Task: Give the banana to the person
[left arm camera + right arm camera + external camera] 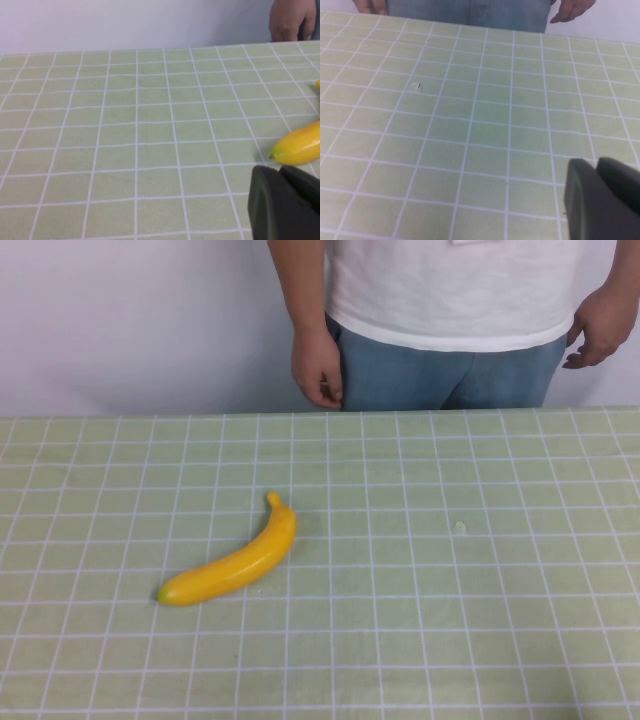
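Observation:
The robot's left gripper should next move to the yellow banana and close on the body (pixel 206 582) (pixel 311 141) near its greenish tip, leaving the stem end free.
The yellow banana (pixel 235 562) lies flat on the green checked tablecloth, left of centre, with its stem pointing toward the far side and its greenish tip toward me. The person (pixel 450 300), in a white t-shirt and blue jeans, stands behind the far table edge with both hands hanging down. Neither gripper shows in the high view. In the left wrist view my left gripper (pixel 277 170) is shut and empty, well back from the banana (pixel 300 145). In the right wrist view my right gripper (pixel 595 165) is shut and empty over bare cloth.
The green checked tablecloth (pixel 450 620) covers the whole table. A small pale speck (pixel 460 527) sits right of centre and also shows in the right wrist view (pixel 416 86). A white wall stands behind the person.

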